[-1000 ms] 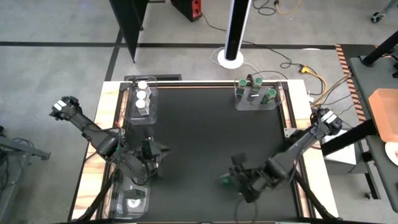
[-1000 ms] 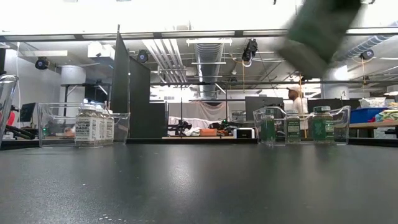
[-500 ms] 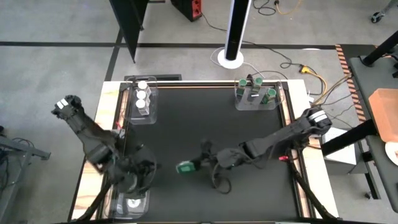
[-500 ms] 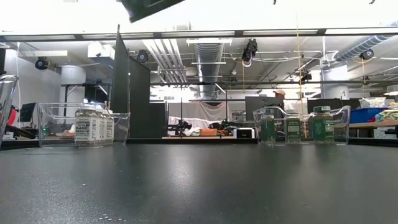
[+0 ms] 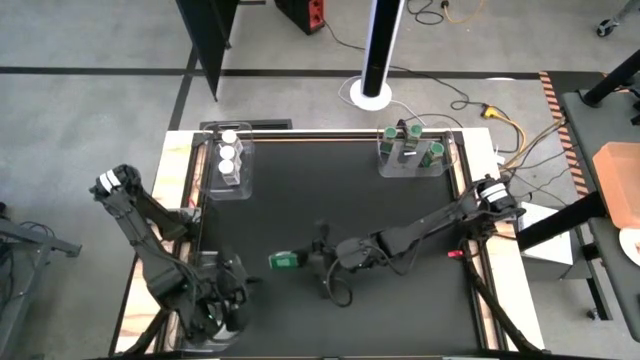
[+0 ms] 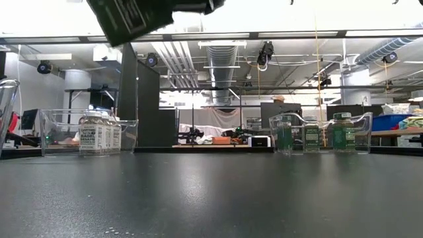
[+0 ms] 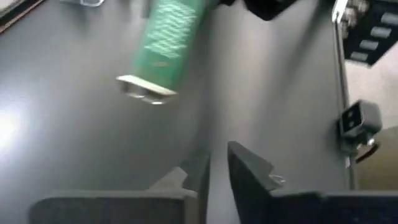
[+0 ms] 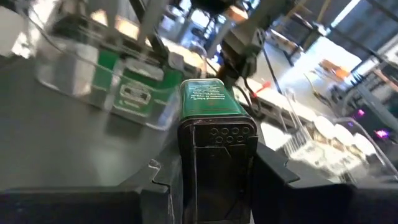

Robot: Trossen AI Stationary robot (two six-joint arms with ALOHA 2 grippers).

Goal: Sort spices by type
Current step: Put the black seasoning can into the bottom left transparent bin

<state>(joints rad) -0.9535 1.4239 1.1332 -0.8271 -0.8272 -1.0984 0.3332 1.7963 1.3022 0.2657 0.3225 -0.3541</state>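
My left gripper's fingers are too close together for the green spice jar, so next I open them and take the jar from my right gripper by its pale end [image 7: 147,88].
A green spice jar [image 5: 285,262] hangs over the middle of the black table, with my right gripper [image 5: 318,262] shut on it; in the low view the jar [image 6: 129,16] shows high above the tabletop, tilted. My left gripper [image 5: 228,305] is over the near-left clear tray [image 5: 205,335], with only a narrow slit between its fingers [image 7: 217,177] and nothing in it. Its wrist view shows the held jar [image 7: 163,46] ahead. White-lidded spices [image 5: 228,160] stand in the far-left tray, green-lidded spices [image 5: 410,145] in the far-right tray. My right gripper pinches the jar's dark end [image 8: 217,134] between its two fingers [image 8: 166,183]. The fingers come nearly level from the table's right and lie along the jar. The jar is lifted clear of the table, its pale free end [image 7: 146,90] pointing toward the table's left.
The far-left tray [image 5: 243,185] and far-right tray [image 5: 445,168] are clear plastic and stand at the table's back corners. A white pole base [image 5: 373,93] and cables lie on the floor beyond the far edge. Bare black tabletop [image 5: 330,200] lies between the trays.
My right gripper has swung from the table's near right toward the left, to the middle, tipping from pointing down to nearly level, and carries the green jar clear of the table. My left gripper has gone toward the near edge and down, over the near-left tray.
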